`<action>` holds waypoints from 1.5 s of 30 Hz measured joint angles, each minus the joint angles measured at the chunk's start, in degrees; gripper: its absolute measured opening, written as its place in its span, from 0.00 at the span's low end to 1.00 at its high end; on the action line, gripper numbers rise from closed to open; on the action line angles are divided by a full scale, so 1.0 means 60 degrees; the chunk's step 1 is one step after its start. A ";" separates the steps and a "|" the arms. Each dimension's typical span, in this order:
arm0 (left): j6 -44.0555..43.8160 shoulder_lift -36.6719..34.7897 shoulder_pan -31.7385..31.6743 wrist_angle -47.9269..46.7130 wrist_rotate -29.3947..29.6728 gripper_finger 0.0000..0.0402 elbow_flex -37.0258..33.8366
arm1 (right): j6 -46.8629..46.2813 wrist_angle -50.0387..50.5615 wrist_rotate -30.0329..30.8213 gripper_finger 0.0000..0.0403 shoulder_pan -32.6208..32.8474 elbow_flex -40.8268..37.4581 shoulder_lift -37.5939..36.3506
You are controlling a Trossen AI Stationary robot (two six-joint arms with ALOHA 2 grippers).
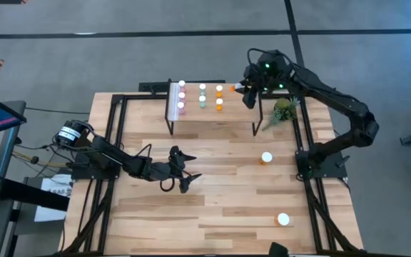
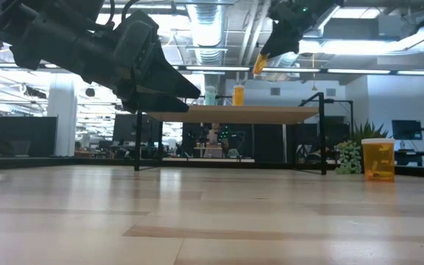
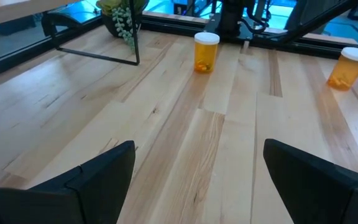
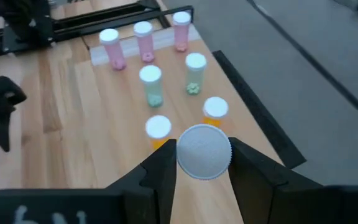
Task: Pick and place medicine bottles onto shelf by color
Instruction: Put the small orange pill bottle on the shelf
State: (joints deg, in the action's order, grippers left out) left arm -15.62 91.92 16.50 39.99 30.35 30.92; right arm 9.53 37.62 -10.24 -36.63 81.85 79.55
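The robot's right gripper will release the small orange bottle on the shelf (image 1: 233, 93) (image 4: 225, 180) beside the rear orange bottle, toward the plant.
The shelf (image 1: 237, 114) stands at the table's far side, a light-wood board on black legs. It carries three pink bottles (image 4: 143, 38), two teal ones (image 4: 151, 84) and two small orange ones (image 4: 215, 110), all upright on their bases. My right gripper (image 4: 202, 155) hovers above the shelf's right end, shut on a small orange bottle (image 2: 259, 65). Two wider orange bottles (image 1: 266, 158) (image 1: 283, 219) stand on the tabletop at the right. My left gripper (image 1: 188, 168) waits open and low over the middle of the table, with nothing between its fingers. My right gripper pinches the small orange bottle at its white cap (image 4: 204, 146), one finger (image 4: 163, 168) on each side. The fingers slant down toward the shelf from its right. The orange body (image 2: 259, 65) sticks out below the fingertips, tilted, clear of the shelf.
A small green plant (image 1: 284, 108) sits just right of the shelf, below my right arm. A black frame (image 1: 113, 143) runs along the table's edges. Bare wood lies between my left gripper and the two wider bottles.
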 joint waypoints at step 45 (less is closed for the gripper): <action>-0.0250 0.0000 -0.0066 -0.0074 -0.0211 0.86 -0.0004 | -0.0154 0.2048 -0.0335 0.40 -0.0959 0.2115 0.3358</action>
State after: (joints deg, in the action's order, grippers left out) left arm -17.12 91.92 16.10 39.55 29.08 30.89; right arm 8.61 49.91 -12.25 -42.38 94.54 99.70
